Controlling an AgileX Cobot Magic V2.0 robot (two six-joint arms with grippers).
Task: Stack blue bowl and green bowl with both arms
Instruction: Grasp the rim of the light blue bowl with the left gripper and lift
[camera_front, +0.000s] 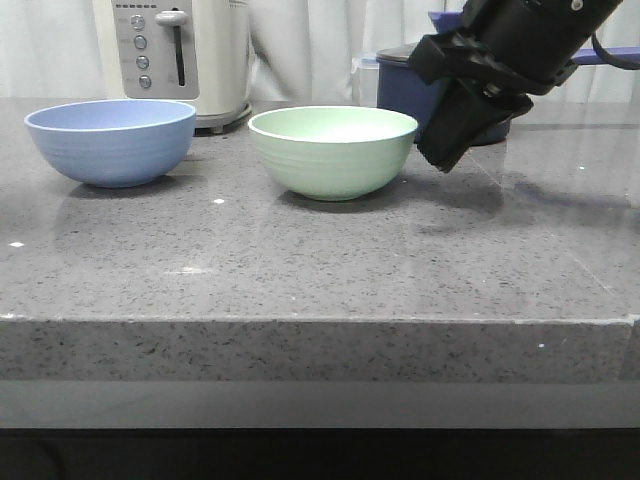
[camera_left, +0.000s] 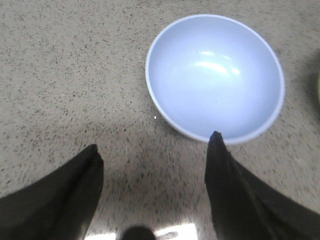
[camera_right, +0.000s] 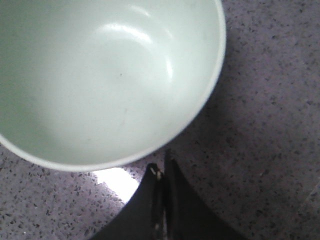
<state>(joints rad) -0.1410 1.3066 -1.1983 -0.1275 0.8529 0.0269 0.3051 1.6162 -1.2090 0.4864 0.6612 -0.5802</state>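
The robot's left gripper needs to close on the blue bowl's rim (camera_front: 34, 123) (camera_left: 152, 97), at the side farthest from the green bowl.
The blue bowl (camera_front: 112, 140) stands upright and empty at the far left of the grey counter. It also shows in the left wrist view (camera_left: 215, 75). The green bowl (camera_front: 332, 150) stands upright in the middle, apart from the blue one, and fills the right wrist view (camera_right: 100, 75). My right gripper (camera_front: 447, 152) hangs just right of the green bowl's rim, fingers shut together and empty (camera_right: 161, 170). My left gripper (camera_left: 152, 145) is open above bare counter beside the blue bowl. The left arm is out of the front view.
A white toaster (camera_front: 180, 55) stands behind the blue bowl. A dark navy lidded pot (camera_front: 415, 85) stands behind the green bowl, partly hidden by my right arm. The speckled grey counter (camera_front: 300, 260) ends at a front edge near the camera.
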